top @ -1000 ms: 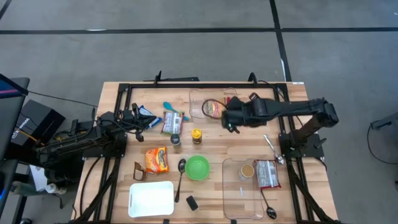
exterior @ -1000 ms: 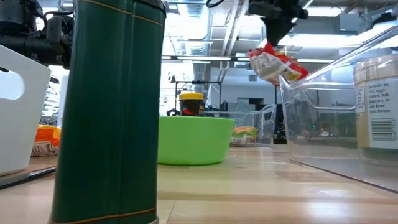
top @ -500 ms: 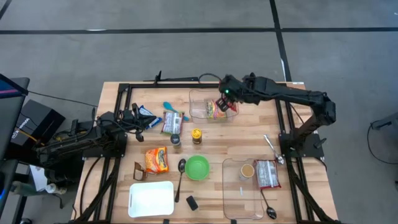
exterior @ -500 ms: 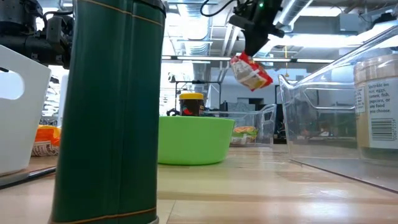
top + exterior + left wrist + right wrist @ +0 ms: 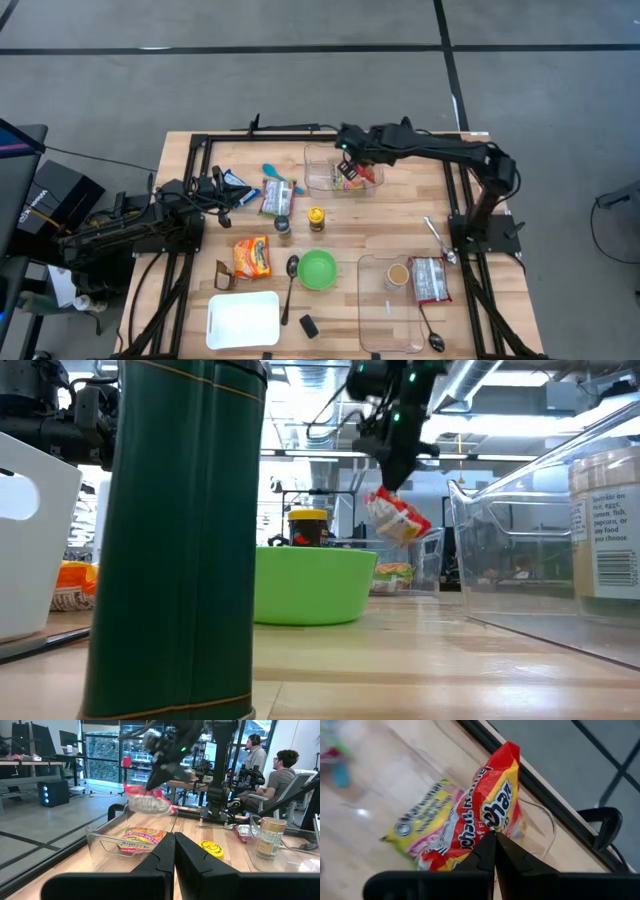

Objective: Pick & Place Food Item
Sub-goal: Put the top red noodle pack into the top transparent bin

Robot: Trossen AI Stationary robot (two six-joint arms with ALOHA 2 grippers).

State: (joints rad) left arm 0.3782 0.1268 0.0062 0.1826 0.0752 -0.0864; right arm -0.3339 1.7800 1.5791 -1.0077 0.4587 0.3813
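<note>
The red and yellow noodle packet will go down against the yellow packet in the far clear bin [image 5: 357,178] [image 5: 478,835], put there by my right gripper. The red and yellow packet is still over the bin.
My right gripper [image 5: 347,163] is shut on a red and yellow noodle packet [image 5: 485,810] over the clear bin [image 5: 318,180] at the table's far middle. The packet also shows in the low view [image 5: 397,518] and in the left wrist view [image 5: 147,802]. A yellow packet [image 5: 417,822] lies flat on the bin's floor. My left gripper [image 5: 174,847] is shut and empty at the table's left side [image 5: 222,190]. My right gripper pinches an edge of the red and yellow packet [image 5: 492,826] between its two fingers. The fingers come from above, slanting down. The packet [image 5: 390,510] hangs tilted below the fingers, clear of the bin's floor and above the yellow packet.
A green bowl [image 5: 318,268], a yellow-lidded jar [image 5: 316,217], an orange packet [image 5: 253,256], spoons and a white tray [image 5: 243,318] lie toward the near side. A second clear bin [image 5: 372,318] at the near right holds a jar, and a packet lies beside the bin. A dark green can [image 5: 180,540] stands close in the low view.
My right gripper has carried the red and yellow packet toward the table's far left, then down over the far clear bin. The packet has stayed hanging from the shut fingers and now sits lower, just above the bin.
</note>
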